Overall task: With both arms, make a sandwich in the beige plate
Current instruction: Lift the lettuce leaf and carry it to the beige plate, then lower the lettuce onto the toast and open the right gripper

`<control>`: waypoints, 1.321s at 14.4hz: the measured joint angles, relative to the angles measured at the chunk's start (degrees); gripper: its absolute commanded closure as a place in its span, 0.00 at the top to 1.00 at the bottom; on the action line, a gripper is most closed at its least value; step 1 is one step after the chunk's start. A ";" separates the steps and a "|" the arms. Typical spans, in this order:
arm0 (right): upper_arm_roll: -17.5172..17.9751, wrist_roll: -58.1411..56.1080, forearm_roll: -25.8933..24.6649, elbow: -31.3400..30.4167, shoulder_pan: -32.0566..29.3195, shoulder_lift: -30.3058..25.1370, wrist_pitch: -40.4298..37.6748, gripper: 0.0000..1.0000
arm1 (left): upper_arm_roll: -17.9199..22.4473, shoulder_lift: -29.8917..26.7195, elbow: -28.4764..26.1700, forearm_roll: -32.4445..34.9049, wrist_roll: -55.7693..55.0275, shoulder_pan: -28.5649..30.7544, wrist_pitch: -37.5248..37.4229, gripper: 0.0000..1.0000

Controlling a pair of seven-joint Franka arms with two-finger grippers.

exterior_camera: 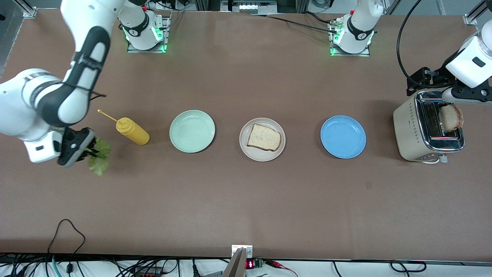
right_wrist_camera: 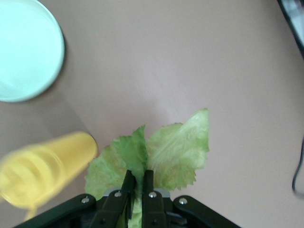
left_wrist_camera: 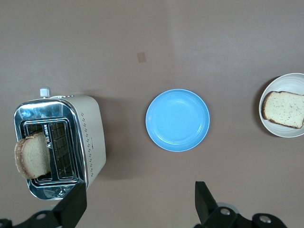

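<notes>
My right gripper should carry the green lettuce leaf to the beige plate [exterior_camera: 261, 141] next, so that I can leave it on top of the bread slice there.
The beige plate [exterior_camera: 262, 154] sits mid-table with one bread slice [exterior_camera: 263, 137] on it; both also show in the left wrist view, the plate [left_wrist_camera: 270, 126] and the slice [left_wrist_camera: 285, 108]. The second bread slice [exterior_camera: 451, 118] stands in a slot of the toaster [exterior_camera: 413, 130], as the left wrist view shows [left_wrist_camera: 32, 156]. My left gripper [exterior_camera: 461, 94] hangs open and empty [left_wrist_camera: 137, 209] above the table beside the toaster. My right gripper [exterior_camera: 77, 146] is shut [right_wrist_camera: 137, 178] on the green lettuce leaf [exterior_camera: 99, 156] [right_wrist_camera: 175, 152], low over the table near the yellow bottle.
A yellow squeeze bottle [exterior_camera: 132, 130] [right_wrist_camera: 42, 171] stands upright beside the lettuce. A mint-green plate [exterior_camera: 192, 130] [right_wrist_camera: 23, 52] sits between the bottle and the beige plate. A blue plate [exterior_camera: 343, 137] [left_wrist_camera: 177, 119] sits between the beige plate and the toaster [left_wrist_camera: 90, 133].
</notes>
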 measured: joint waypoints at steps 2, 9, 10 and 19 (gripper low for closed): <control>-1.13 0.99 -0.10 0.98 5.03 0.01 -0.72 0.00 | 0.00 0.00 0.00 0.00 0.00 0.00 0.00 1.00; 0.77 11.63 1.35 1.97 19.00 0.13 -1.00 0.00 | 0.00 0.00 0.00 0.00 0.00 0.00 0.00 1.00; 2.36 13.09 2.08 2.51 19.79 0.17 -0.95 0.00 | 0.00 0.00 0.00 0.00 0.00 0.00 0.00 1.00; 20.85 30.19 2.96 9.02 20.05 0.78 15.40 0.00 | 0.00 0.02 0.01 0.00 0.00 0.01 0.00 1.00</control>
